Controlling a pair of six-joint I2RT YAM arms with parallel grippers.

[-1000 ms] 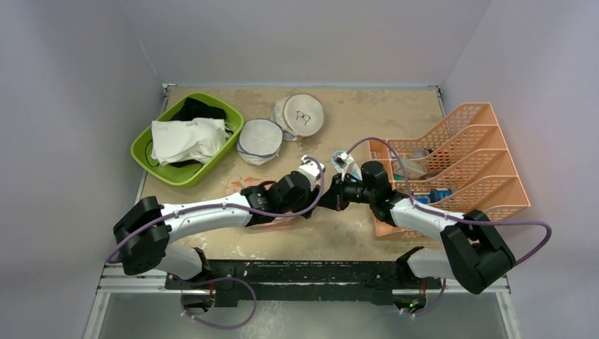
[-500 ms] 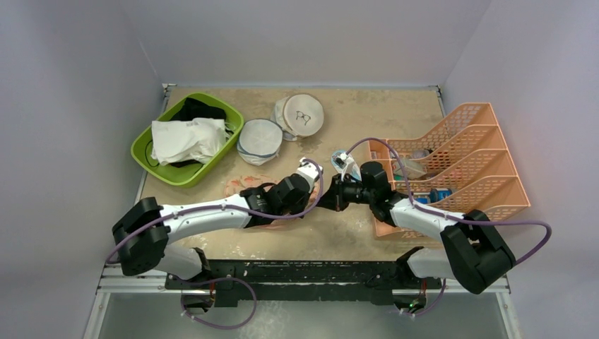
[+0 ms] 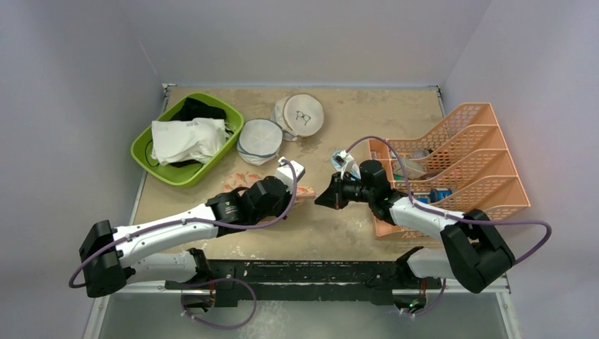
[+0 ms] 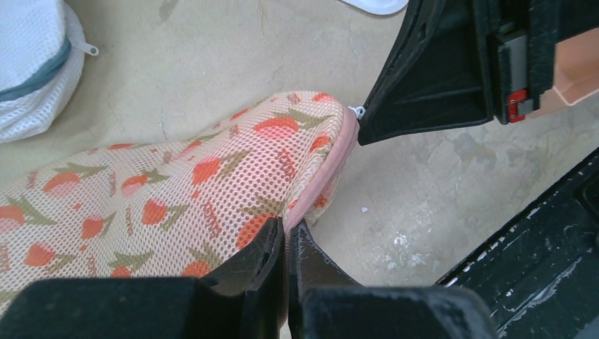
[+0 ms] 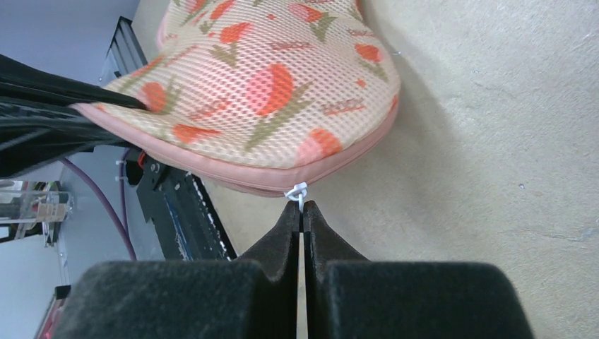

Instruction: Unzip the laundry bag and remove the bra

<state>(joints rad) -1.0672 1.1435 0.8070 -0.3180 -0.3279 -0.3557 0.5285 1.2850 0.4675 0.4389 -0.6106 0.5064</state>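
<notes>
My left gripper should release the laundry bag on the table [image 3: 290, 211] between the white-grey mesh bag and the black edge.
The laundry bag [image 4: 176, 198], pinkish mesh with orange-red flowers, lies on the table between my arms. In the top view [image 3: 236, 182] the left arm hides most of it. My left gripper [image 4: 288, 227] is shut on the bag's pink zip edge; in the top view [image 3: 300, 192] it sits at the bag's front edge, left of its right end. My right gripper [image 5: 300, 206] is shut on the white zip pull [image 5: 297, 191] at the bag's rim [image 5: 268, 92], and in the top view [image 3: 319, 200] its tip faces the left one. The zip looks closed. The bra is hidden.
A green bin [image 3: 182, 174] with white and black garments stands at the back left. A round white-grey mesh bag [image 3: 260, 140] and a round white bag with a glasses drawing [image 3: 302, 114] lie behind. An orange file rack [image 3: 487, 141] stands on the right.
My left arm has drawn back to the left with the bag's edge in its grip, and more of the bag shows on its right. The right gripper has stayed on the zip pull.
</notes>
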